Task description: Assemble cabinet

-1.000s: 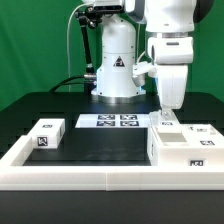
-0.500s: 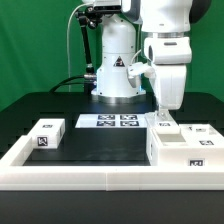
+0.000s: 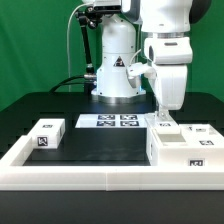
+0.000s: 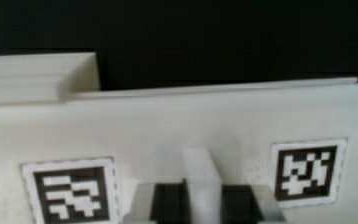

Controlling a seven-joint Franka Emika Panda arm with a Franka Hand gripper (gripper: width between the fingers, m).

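Note:
I need to release the smaller white block around the middle of the top of the large white box (image 3: 183, 135).
The cabinet's large white box (image 3: 185, 150) stands at the exterior view's right. A smaller white tagged block (image 3: 166, 126) sits against its far side, and another tagged block (image 3: 201, 130) lies further right. A third small block (image 3: 46, 135) lies at the left. My gripper (image 3: 165, 117) points straight down onto the smaller block. In the wrist view the dark fingers (image 4: 172, 203) press on both sides of a thin white ridge (image 4: 206, 185) of that block, between two tags. No gap shows between pads and ridge.
The marker board (image 3: 108, 121) lies flat in front of the robot base (image 3: 115, 75). A long white rail (image 3: 90, 176) edges the table's near side and runs up the left side.
The arm shifted slightly toward the exterior view's left a second ago, then held still. The gripped block has moved slightly left with the arm.

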